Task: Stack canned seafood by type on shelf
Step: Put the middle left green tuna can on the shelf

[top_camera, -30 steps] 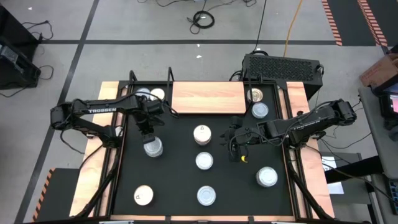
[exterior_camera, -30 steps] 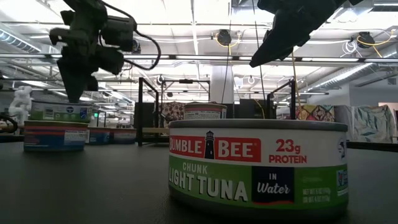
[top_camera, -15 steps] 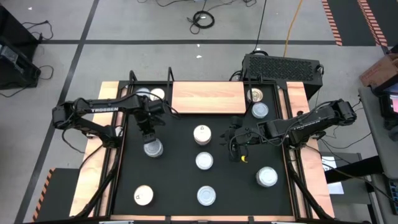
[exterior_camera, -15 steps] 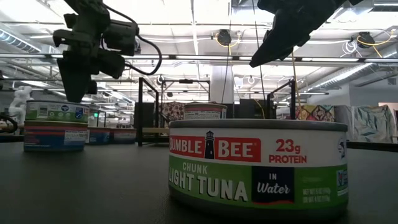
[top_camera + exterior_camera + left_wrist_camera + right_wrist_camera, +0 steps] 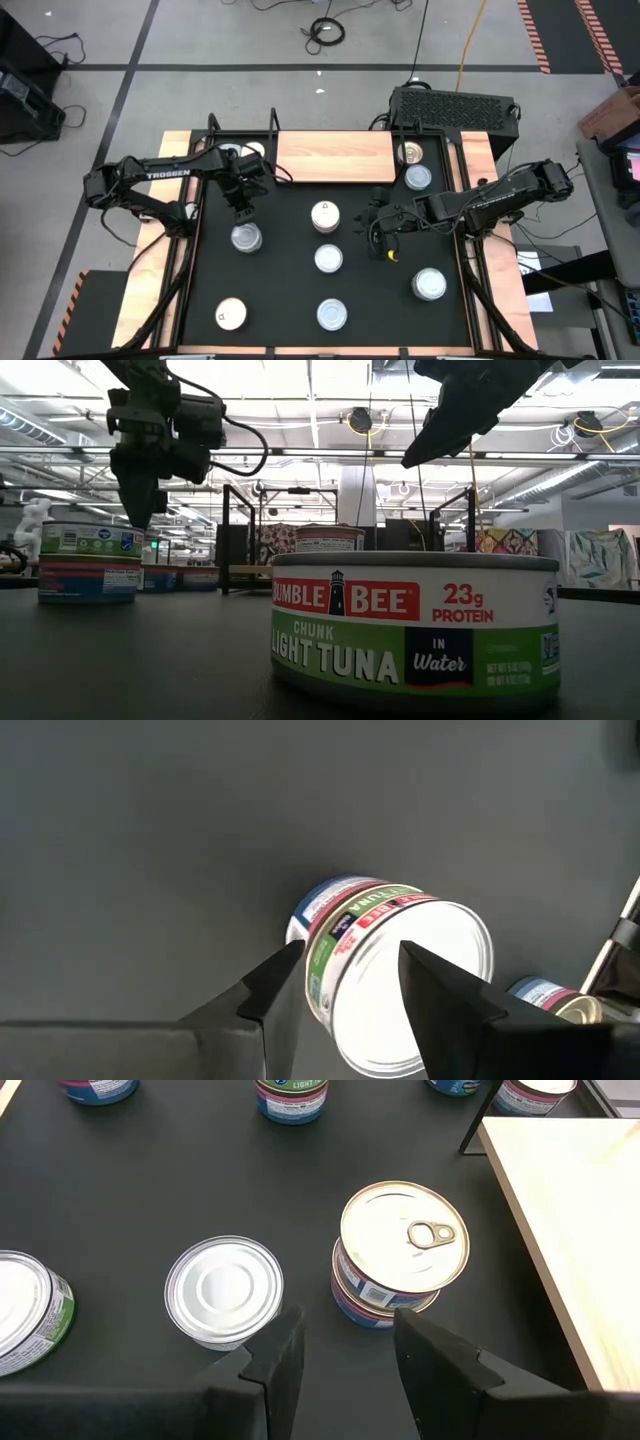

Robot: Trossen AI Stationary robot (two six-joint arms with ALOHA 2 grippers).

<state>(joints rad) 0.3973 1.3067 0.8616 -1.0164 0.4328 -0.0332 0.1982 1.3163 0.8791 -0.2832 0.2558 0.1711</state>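
Note:
Next, I pinch the green-labelled tin's rim [image 5: 88, 526] with my left gripper and lift it off first, because the green-labelled tin sits on a red-and-blue tin of another type.
Several round tins stand on the black tabletop. A green-labelled tin rests on a red-and-blue one as a stack [image 5: 246, 237], also in the left wrist view [image 5: 390, 980] and low view [image 5: 90, 565]. My left gripper [image 5: 243, 207] [image 5: 350, 970] hovers open above this stack, on its far side, touching nothing. My right gripper [image 5: 375, 222] [image 5: 345, 1345] is open and empty, raised over the table's middle right. It faces a second stack of two tins with a pull-tab top [image 5: 400, 1250] [image 5: 323, 215]. The wooden shelf board [image 5: 335, 155] lies at the far edge.
Single tins stand on the table [image 5: 328, 259] [image 5: 332, 315] [image 5: 231, 315] [image 5: 429, 285]. Two tins [image 5: 418, 177] sit right of the board and two [image 5: 240, 152] left of it. A tuna tin [image 5: 415, 625] fills the low view. A black ribbed box [image 5: 455, 105] stands behind the table.
My left gripper has shifted a little to the right over the stacked tins and drawn back toward the table's far edge. The green-labelled tin stays on top of the red-and-blue one.

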